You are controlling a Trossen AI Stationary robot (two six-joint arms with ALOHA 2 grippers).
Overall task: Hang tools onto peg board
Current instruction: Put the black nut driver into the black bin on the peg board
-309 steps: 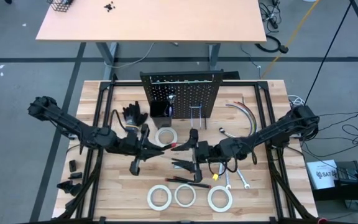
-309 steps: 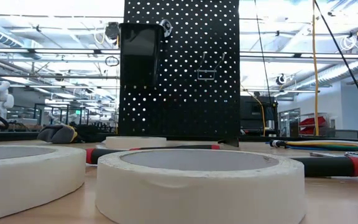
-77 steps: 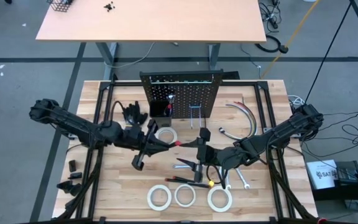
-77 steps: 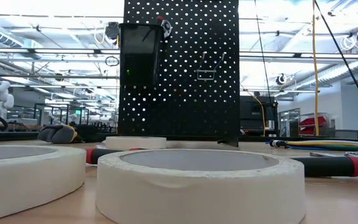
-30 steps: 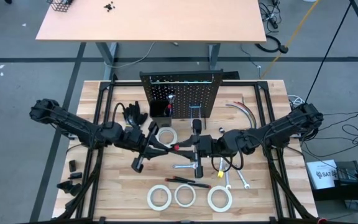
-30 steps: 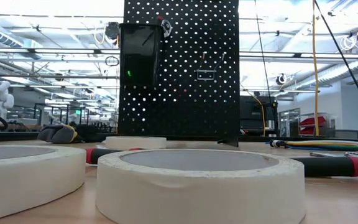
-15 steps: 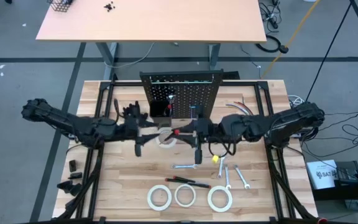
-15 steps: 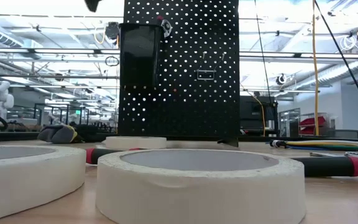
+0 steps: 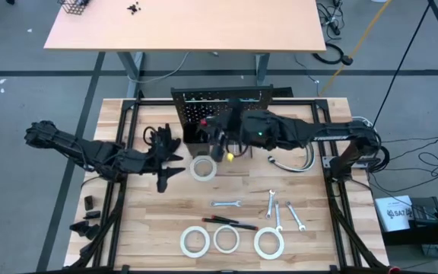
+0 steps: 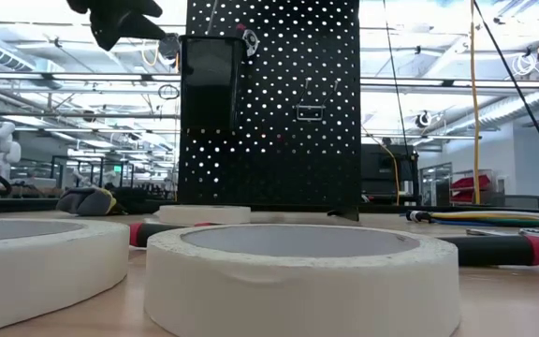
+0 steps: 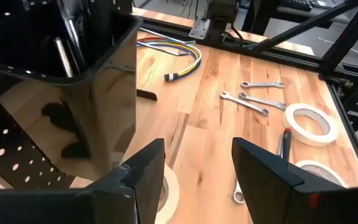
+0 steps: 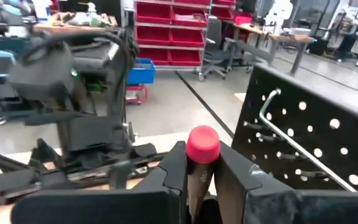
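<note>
Next, I close my left gripper on the screwdriver handle's red end (image 9: 204,220), picking the screwdriver of the side-by-side pair that is closer to the tape rolls at the near edge.
The upright black peg board (image 9: 223,106) stands at the table's far middle, with a black bin (image 9: 196,133) on its left part. My right gripper (image 9: 217,135) is in front of the board near the bin, shut on a screwdriver with a red end (image 12: 202,144). My left gripper (image 9: 166,166) is open with nothing in it, to the left of a white tape roll (image 9: 202,168) that lies flat on the table. In the left wrist view the bin (image 11: 61,68) is close ahead of the left gripper (image 11: 194,177). My right gripper pinches the screwdriver's dark handle (image 12: 199,177) between its two fingers, just below the red end. The red end sticks out past the fingertips. The fingers come about level from the table's right side. The screwdriver is lifted clear of the table; its shaft is hidden by the gripper.
Wrenches (image 9: 272,205) and other screwdrivers (image 9: 230,222) lie on the near middle of the table. Three tape rolls (image 9: 226,238) lie along the near edge. Black gloves (image 9: 158,137) lie left of the board and curved hoses (image 9: 295,152) right of it. Metal hooks (image 12: 291,146) stick out of the board.
My left gripper has opened and let go of the screwdriver, then drawn back toward the table's left and tipped downward. My right gripper has taken the screwdriver and carried it up and toward the far edge, from the table's middle to the front of the peg board.
</note>
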